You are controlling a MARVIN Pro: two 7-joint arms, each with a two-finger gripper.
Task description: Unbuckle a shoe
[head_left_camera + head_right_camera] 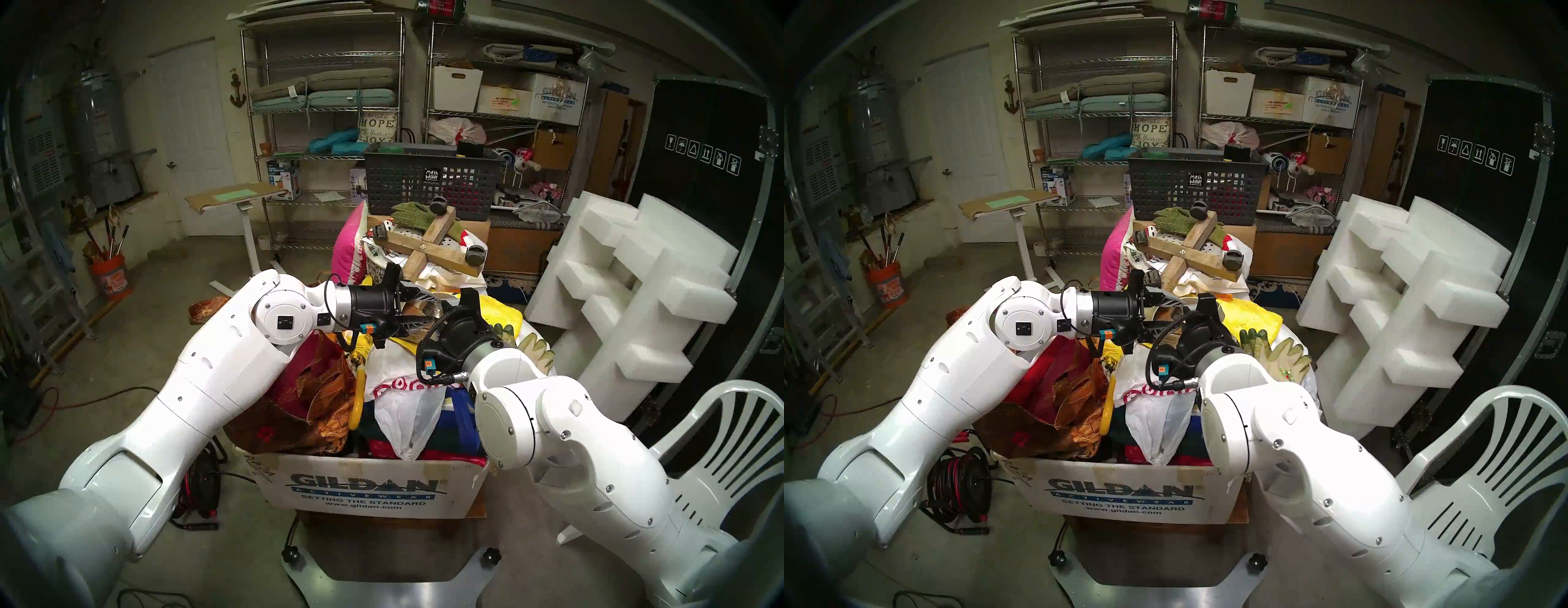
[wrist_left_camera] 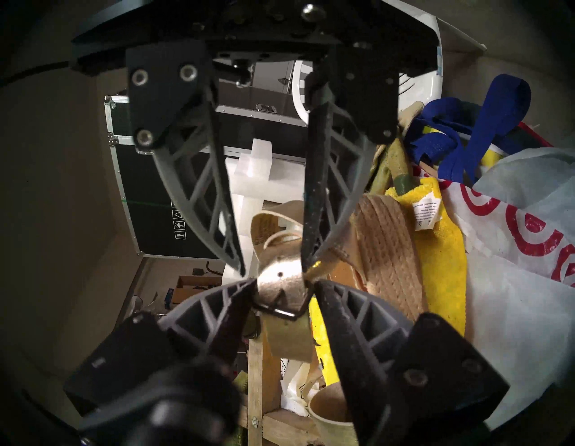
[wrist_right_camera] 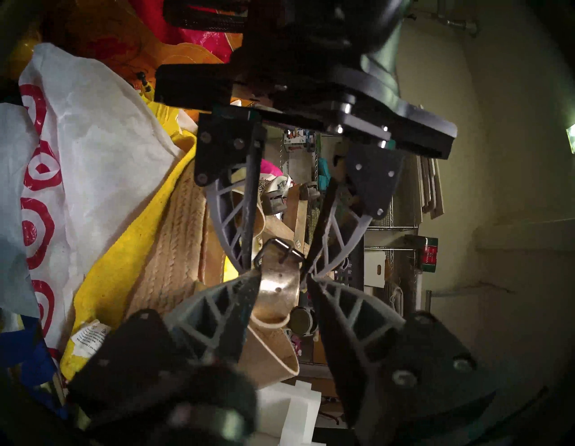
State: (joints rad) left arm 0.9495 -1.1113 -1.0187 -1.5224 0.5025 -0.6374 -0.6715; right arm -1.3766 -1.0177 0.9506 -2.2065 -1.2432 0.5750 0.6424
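My left gripper is astride the buckle's wide sides, so I will pinch the strap [image 2: 288, 336] just behind the buckle with it before my right gripper works the bulging strap out.
The shoe is a tan espadrille wedge; its jute rope sole [image 2: 389, 243] [image 3: 174, 243] lies on a yellow towel on top of a full box. Its tan ankle strap [image 2: 280, 280] [image 3: 280, 289] is lifted clear of the sole, with a dark metal buckle [image 2: 277, 310] [image 3: 280, 249] on it. My left gripper [image 2: 280, 294] [image 3: 278, 264] is closing around the buckle. My right gripper [image 3: 280, 280] [image 2: 273, 272] faces it tip to tip and is part open just beside the buckle. In the head views both grippers [image 1: 428, 309] meet over the pile and hide the shoe.
A Gildan cardboard box [image 1: 360, 488] holds bags, a white and red plastic bag [image 1: 399, 390] and the yellow towel [image 1: 500, 314]. Pale work gloves [image 1: 530, 344] lie to the right. A wooden caster cross [image 1: 437, 250] and grey mesh basket [image 1: 428, 182] stand behind. White foam [image 1: 636, 288] and a chair [image 1: 721, 446] stand right.
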